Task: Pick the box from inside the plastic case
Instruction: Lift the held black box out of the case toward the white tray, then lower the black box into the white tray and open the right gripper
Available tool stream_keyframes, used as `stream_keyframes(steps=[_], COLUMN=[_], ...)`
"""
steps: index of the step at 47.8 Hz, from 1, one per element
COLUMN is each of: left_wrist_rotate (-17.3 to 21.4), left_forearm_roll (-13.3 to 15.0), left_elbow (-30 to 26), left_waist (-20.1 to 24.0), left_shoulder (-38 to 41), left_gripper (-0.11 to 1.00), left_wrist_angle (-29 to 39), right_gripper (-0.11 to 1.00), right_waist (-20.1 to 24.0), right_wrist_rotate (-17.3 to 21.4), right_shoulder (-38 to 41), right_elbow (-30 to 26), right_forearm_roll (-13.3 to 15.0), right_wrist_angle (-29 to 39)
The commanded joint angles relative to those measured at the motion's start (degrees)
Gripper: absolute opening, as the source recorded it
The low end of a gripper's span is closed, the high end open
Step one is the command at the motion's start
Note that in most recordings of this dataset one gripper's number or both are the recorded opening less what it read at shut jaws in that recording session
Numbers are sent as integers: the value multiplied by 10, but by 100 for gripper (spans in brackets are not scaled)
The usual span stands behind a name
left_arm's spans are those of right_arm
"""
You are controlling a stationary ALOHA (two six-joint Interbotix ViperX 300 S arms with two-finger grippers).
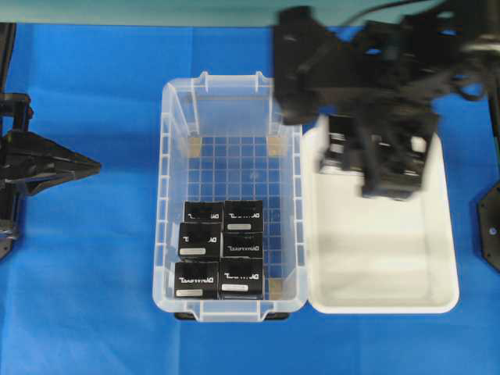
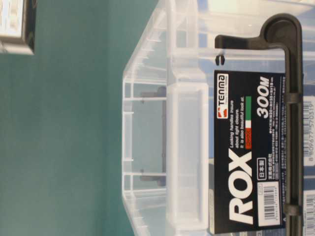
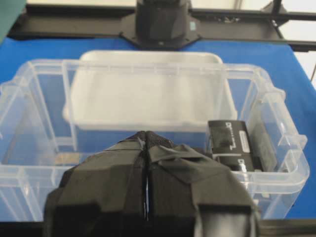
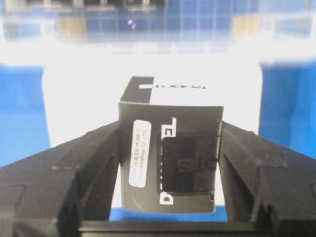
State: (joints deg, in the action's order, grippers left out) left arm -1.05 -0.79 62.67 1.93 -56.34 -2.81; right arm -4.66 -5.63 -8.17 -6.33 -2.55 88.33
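Observation:
Next, my right gripper puts the black box, now high over the white tray, down in the white tray's far corner (image 1: 329, 163) (image 4: 216, 80) beside the clear plastic case.
A black box (image 4: 170, 158) with white lettering and a pale label strip sits between the fingers of my right gripper (image 4: 170, 145), which is shut on it. In the overhead view that right gripper (image 1: 388, 168) hangs, blurred, over the far end of the white tray (image 1: 375, 258). Several identical boxes (image 1: 221, 250) lie packed at the near end of the clear plastic case (image 1: 168, 195). My left gripper (image 1: 90, 166) is shut and empty, off to the left of the case. In the left wrist view the left gripper (image 3: 146, 140) points at the case wall (image 3: 276, 98).
The white tray (image 3: 148, 94) stands against the case's right side on the blue cloth (image 1: 86, 297). The table-level view shows only the case's end wall (image 2: 147, 73) and its black product label (image 2: 246, 152) close up.

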Motion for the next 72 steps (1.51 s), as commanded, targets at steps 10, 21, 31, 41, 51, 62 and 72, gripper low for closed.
stream_keyframes(steps=[10,21,31,41,51,62,72], left_wrist_rotate=[0,0,1,0,0,0,0], left_forearm_roll=[-2,-2,-2,-2,-2,-2,-2], left_elbow=[-19,-25,-31,-32,-32,-32,-32], left_waist=[-9,-11,-12,-13,-12,-12,-12], left_shoulder=[-7,-16,-16,-17,-16,-16,-16], left_gripper=[-6,-6,-6,-6,-6,-6,-6], left_wrist_angle=[-4,-3,-4,-3,-3,-3,-3], right_gripper=[61,61,61,61,61,61,61], right_waist=[-6,-35,-49,-75,-97,-115,-120], right_wrist_rotate=[-8,-30,-91,-123,-160,-171,-167], right_shoulder=[-85,-117,-82,-13,41,69,72], right_elbow=[230,384,451,440,431,426,427], right_forearm_roll=[1,4,12,11,11,11,11], right_wrist_angle=[-109,-288,-417,-465,-491,-504,-506])
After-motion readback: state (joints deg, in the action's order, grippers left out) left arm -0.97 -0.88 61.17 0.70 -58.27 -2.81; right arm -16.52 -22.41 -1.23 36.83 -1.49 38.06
